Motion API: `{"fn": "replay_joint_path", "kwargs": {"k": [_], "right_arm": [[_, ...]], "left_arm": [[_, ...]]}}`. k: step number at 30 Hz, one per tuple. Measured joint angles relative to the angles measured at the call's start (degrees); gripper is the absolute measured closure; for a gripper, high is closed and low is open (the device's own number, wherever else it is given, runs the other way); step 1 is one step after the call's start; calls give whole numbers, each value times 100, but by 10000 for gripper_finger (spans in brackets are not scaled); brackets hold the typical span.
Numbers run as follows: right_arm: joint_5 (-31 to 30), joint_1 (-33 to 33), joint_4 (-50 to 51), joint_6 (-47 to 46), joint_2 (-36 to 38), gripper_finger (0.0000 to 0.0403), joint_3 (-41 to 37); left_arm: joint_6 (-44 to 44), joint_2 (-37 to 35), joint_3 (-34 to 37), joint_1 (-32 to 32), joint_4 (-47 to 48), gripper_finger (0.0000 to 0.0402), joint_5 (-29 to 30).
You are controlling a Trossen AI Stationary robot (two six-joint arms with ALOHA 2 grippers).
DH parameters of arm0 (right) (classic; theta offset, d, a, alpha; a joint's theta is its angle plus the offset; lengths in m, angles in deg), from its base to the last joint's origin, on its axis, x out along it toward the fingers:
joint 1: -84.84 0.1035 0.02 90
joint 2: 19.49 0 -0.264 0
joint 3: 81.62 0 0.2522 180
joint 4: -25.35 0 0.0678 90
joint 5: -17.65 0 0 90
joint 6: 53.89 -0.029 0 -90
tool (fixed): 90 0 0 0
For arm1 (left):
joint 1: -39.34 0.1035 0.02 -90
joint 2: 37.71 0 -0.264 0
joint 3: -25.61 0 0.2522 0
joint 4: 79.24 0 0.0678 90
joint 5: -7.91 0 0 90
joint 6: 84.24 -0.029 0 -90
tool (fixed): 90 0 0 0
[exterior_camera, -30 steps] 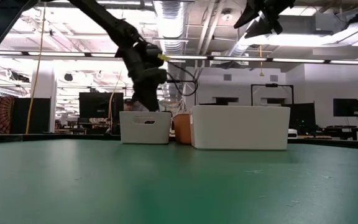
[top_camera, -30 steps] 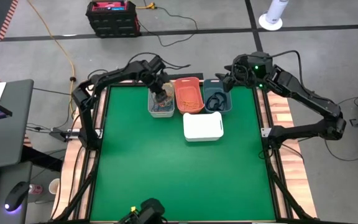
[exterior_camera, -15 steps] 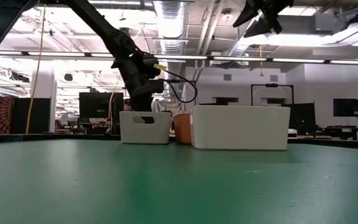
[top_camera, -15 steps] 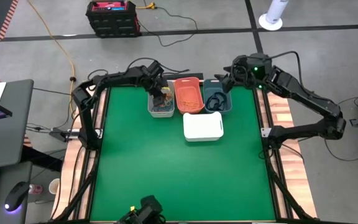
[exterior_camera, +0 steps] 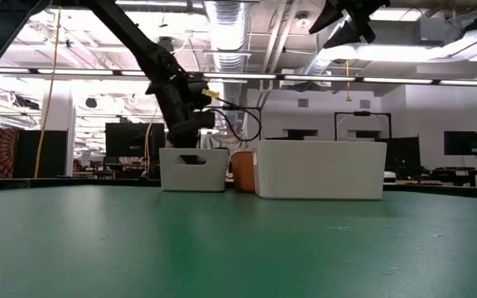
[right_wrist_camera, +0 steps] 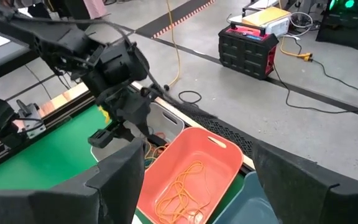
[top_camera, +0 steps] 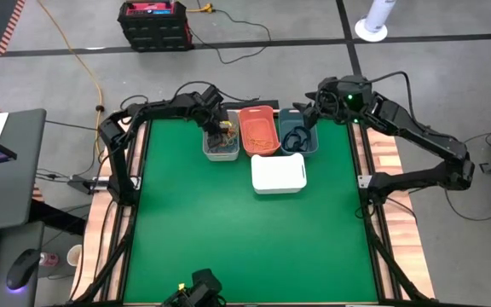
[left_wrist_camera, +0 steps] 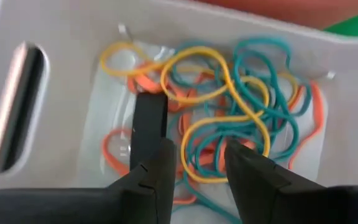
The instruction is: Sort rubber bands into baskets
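The near loop of the yellow rubber band lies among teal loops between the left gripper's fingers, so the robot should lift and take the yellow rubber band's far loop (left_wrist_camera: 194, 99), nearer the coral basket.
Four baskets stand at the table's far edge: grey (top_camera: 210, 152), coral (top_camera: 259, 115), slate-blue (top_camera: 314, 143) and, nearer, white (top_camera: 278, 172). The grey one holds a tangle of yellow, teal and red rubber bands (left_wrist_camera: 229, 112). My left gripper (left_wrist_camera: 197, 162) reaches down into it, open, a yellow loop and teal loops lying between its fingertips. The coral basket holds orange bands (right_wrist_camera: 182, 190), the slate-blue one black bands (top_camera: 295, 141). My right gripper (top_camera: 308, 115) hangs open, high above the slate-blue basket, with nothing in it. My left gripper points steeply down into the grey basket, and its fingers (left_wrist_camera: 157, 162) stand among the loose bands near the basket's floor. Whether the fingers touch a band or the floor, I cannot tell. The bands lie slack and flat.
The grey basket's wall with its handle slot (left_wrist_camera: 14, 106) rises close beside my left fingers. In the low view the white basket (exterior_camera: 320, 170) hides the slate-blue one. The green table top (top_camera: 245, 247) stretches toward the near edge.
My left gripper has sunk into the grey basket and rolled a little about its own line. My right arm has kept still.
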Motion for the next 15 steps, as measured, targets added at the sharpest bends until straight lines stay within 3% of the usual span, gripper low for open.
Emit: {"fn": "replay_joint_path", "kwargs": {"k": [6,12,15], "right_arm": [[-3,0,-127,-2,0,83,0],[-2,0,-233,-2,-1,83,0],[-2,0,-236,-2,0,83,0]], "left_arm": [[198,1,180,-30,-155,309,129],[257,2,180,-48,-278,386,164],[237,2,180,-48,-266,397,153]]}}
